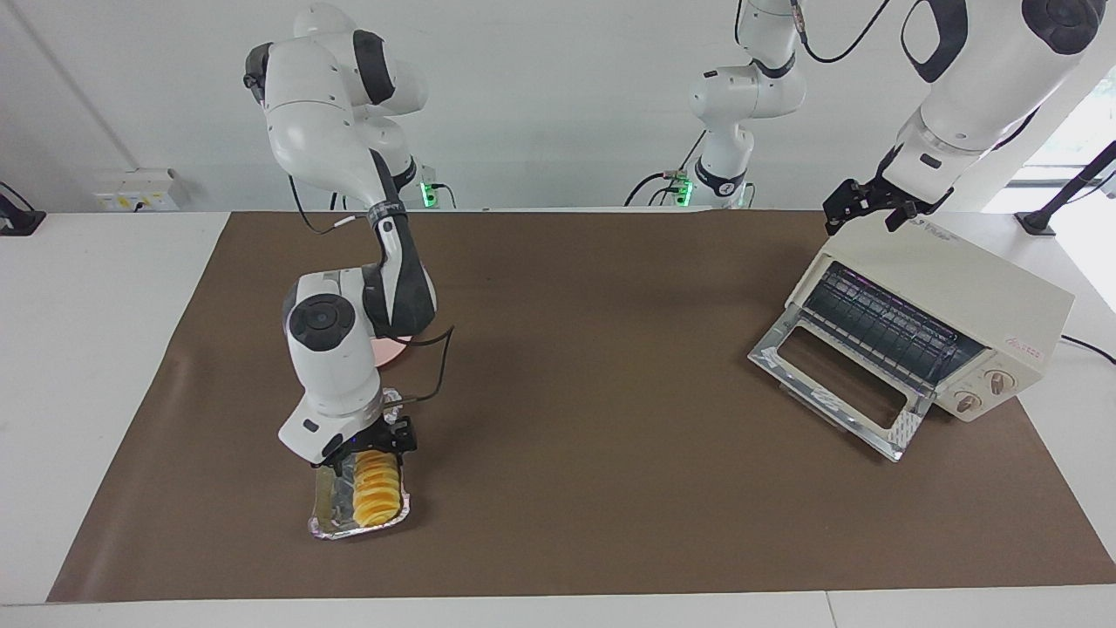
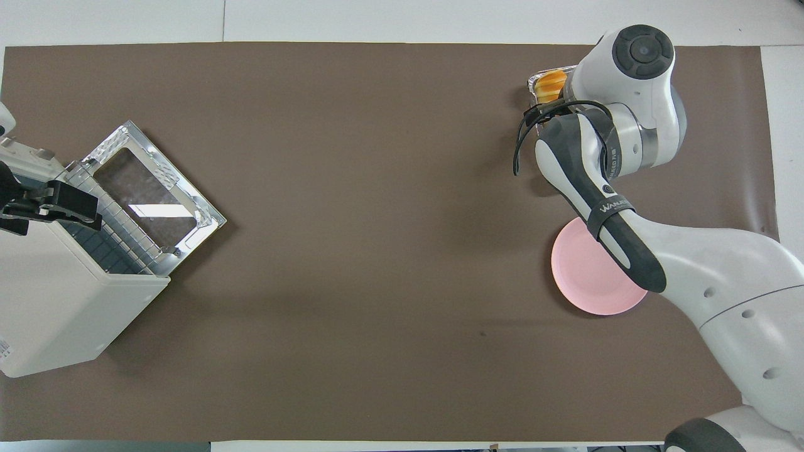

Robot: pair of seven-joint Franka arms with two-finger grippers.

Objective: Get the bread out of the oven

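Note:
The robot's right gripper is open and over the bread, so it should close on the bread (image 1: 377, 486) next, before it lifts the bread onto the pink plate.
The bread (image 1: 377, 493) lies in a crinkled foil tray (image 1: 324, 519) on the brown mat at the right arm's end of the table, farther from the robots than the pink plate. My right gripper (image 1: 373, 447) is low over the bread's end nearest the robots. In the overhead view only one end of the bread (image 2: 549, 85) shows past the right wrist. The oven (image 1: 959, 288) stands at the left arm's end, its glass door (image 1: 837, 384) dropped open, and no bread shows on its wire rack. My left gripper (image 1: 859, 209) is high above the oven's open front (image 2: 50, 204).
A pink plate (image 2: 590, 276) lies on the mat nearer to the robots than the foil tray, partly under the right arm; its rim shows in the facing view (image 1: 394, 351). The brown mat (image 1: 593, 392) covers the table between tray and oven.

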